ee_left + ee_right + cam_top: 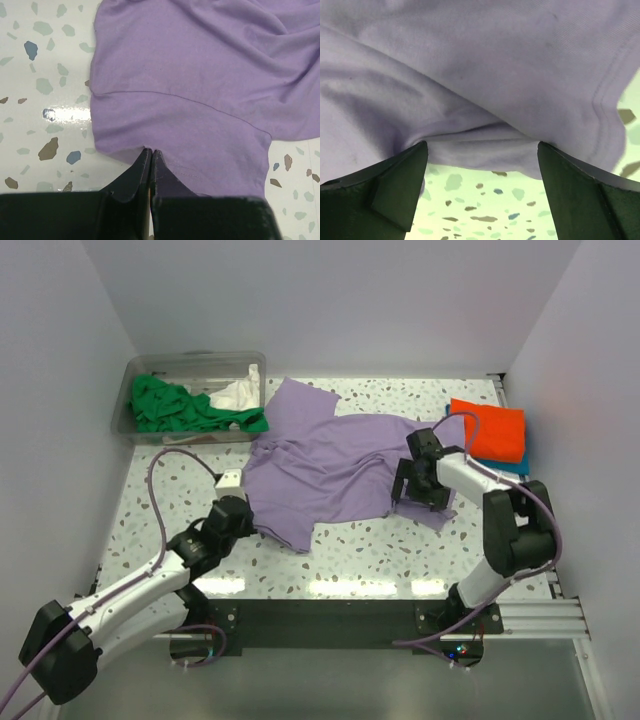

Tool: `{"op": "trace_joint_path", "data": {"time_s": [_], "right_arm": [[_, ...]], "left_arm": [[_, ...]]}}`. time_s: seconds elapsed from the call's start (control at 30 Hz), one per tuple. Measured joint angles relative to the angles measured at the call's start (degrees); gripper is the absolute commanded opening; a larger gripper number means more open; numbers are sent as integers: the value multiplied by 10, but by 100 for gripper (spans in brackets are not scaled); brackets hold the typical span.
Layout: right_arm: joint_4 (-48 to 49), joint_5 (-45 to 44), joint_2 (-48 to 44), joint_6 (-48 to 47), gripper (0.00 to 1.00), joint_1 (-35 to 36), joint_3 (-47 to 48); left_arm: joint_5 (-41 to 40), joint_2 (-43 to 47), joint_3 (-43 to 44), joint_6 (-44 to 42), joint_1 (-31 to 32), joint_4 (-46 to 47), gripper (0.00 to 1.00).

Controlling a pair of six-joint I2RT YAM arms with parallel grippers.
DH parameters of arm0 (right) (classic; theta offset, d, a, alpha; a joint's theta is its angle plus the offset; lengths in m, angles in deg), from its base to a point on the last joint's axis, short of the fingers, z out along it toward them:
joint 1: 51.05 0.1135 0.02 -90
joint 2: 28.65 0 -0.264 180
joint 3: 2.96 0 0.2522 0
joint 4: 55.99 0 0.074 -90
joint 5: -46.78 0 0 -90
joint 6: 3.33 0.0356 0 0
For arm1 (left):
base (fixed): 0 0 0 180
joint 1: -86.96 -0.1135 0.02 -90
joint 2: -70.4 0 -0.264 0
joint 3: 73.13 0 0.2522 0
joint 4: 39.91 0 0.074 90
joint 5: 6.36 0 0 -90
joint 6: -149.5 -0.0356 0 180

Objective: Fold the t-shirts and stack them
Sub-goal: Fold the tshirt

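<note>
My right gripper is to close next on the near corner (pixel 438 528) of the lavender t-shirt, at that t-shirt's end toward the orange t-shirt, to pull it flat.
A lavender t-shirt (pixel 330 465) lies rumpled across the middle of the table. My left gripper (pixel 247 510) is at its near-left edge. In the left wrist view the left gripper (pixel 150 151) is shut, its tips pinching the hem of the lavender cloth (pixel 200 80). My right gripper (pixel 415 497) is at the shirt's right edge. In the right wrist view the right gripper (pixel 482 146) is open wide, with a fold of the shirt (pixel 485 75) between and beyond its fingers. A folded orange t-shirt (pixel 487 430) lies on a folded blue one (pixel 514 466) at the back right.
A clear plastic tub (pixel 140 428) at the back left holds a green t-shirt (pixel 180 407) and a white one (pixel 238 395). White walls close in the table on the left, back and right. The speckled tabletop (pixel 370 540) shows in front of the shirt.
</note>
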Motion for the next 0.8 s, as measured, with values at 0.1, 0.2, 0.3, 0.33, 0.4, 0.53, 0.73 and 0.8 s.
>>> {"op": "trace_joint_path", "data": {"time_s": [0.1,0.2,0.3,0.33,0.4,0.53,0.73,0.8], "right_arm": [[-16,-9,-48,1,95,0,-12],[-34,-15,-101,3,93,-5,-27],[-47,-15,-135,9,86,-20,-50],[-50,-14,-141,12,85,-27,-61],[-56,-9,-150,18,80,-41,-85],[-89,-1,-159,30,69,-63,-115],[-109,14,-178,37,59,-106,-119],[-108,21,-178,35,55,-120,-127]], "left_arm": [[5,-3,-1,-2,-2,1,0],[11,-2,-1,-2,-3,4,0],[21,-2,-2,-3,-3,7,0],[25,-2,-2,-3,-3,8,0],[31,-2,-2,-4,-3,10,0],[42,-2,-5,-5,-3,17,0],[52,-2,-11,-13,-3,19,0],[54,0,-11,-14,-3,20,0]]}}
